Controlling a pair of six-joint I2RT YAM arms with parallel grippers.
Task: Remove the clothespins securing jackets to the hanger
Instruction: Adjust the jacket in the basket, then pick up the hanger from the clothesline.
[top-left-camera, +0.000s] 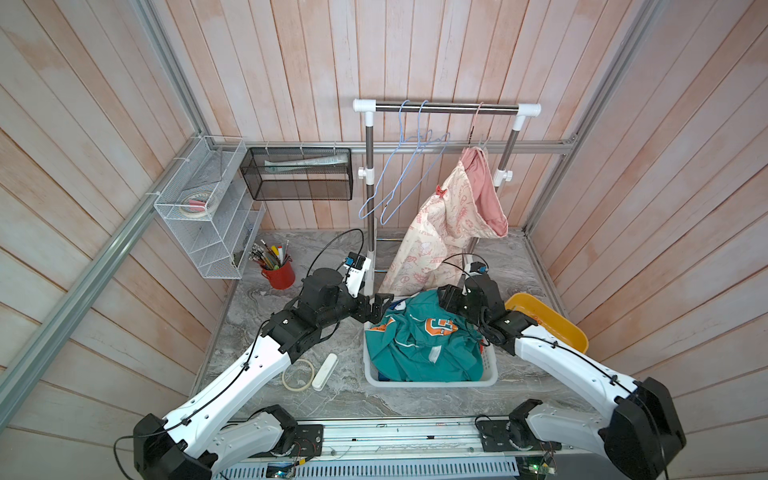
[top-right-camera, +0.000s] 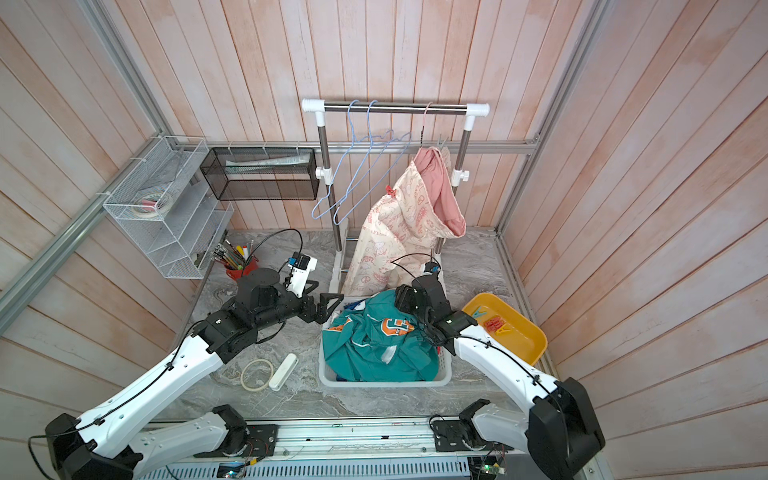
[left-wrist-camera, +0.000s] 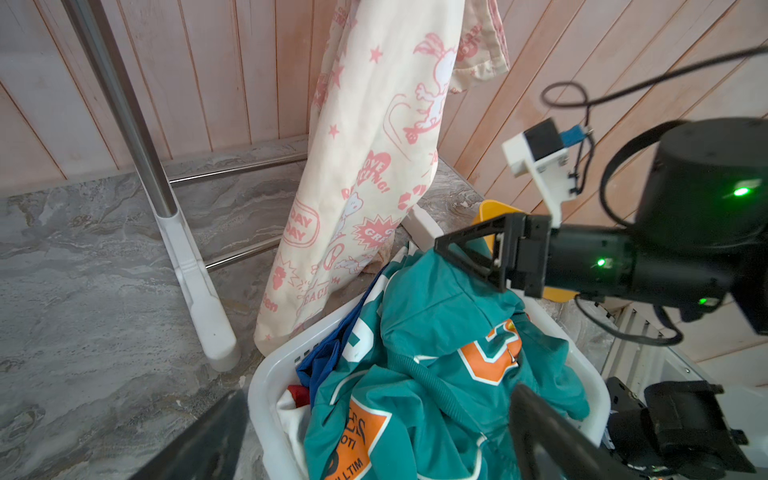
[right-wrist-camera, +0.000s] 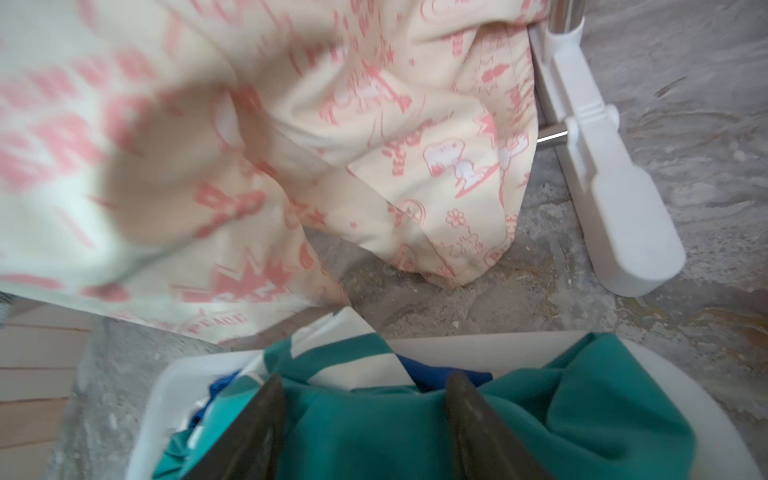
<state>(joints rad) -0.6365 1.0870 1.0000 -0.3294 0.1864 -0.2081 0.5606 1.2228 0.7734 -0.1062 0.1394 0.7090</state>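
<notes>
The robot's left gripper should next move to the cream pink-printed jacket and close on its shoulder (top-left-camera: 432, 209) just under the red clothespin.
A cream pink-printed jacket (top-left-camera: 436, 232) hangs from a pink hanger (top-left-camera: 478, 120) on the rack. One red clothespin (top-left-camera: 439, 191) is clipped at its shoulder. The teal jacket (top-left-camera: 419, 345) is heaped in a white basket (top-left-camera: 428, 380) on top of a blue jacket (left-wrist-camera: 332, 353). At the basket's left far corner my left gripper (top-left-camera: 380, 308) stands wide open over the teal cloth, with nothing in it (left-wrist-camera: 374, 436). My right gripper (right-wrist-camera: 365, 399) is at the basket's far edge with a wad of teal jacket between its fingers, and the cloth peaks up to it.
A yellow tray (top-right-camera: 536, 340) right of the basket holds several loose clothespins (top-right-camera: 494, 323). Two bare blue hangers (top-left-camera: 399, 178) hang on the rack (top-left-camera: 446, 108). A red pen cup (top-left-camera: 278, 272), tape ring (top-left-camera: 298, 374) and white bar (top-left-camera: 325, 371) lie left. Wire shelves (top-left-camera: 208, 208) are on the left wall.
</notes>
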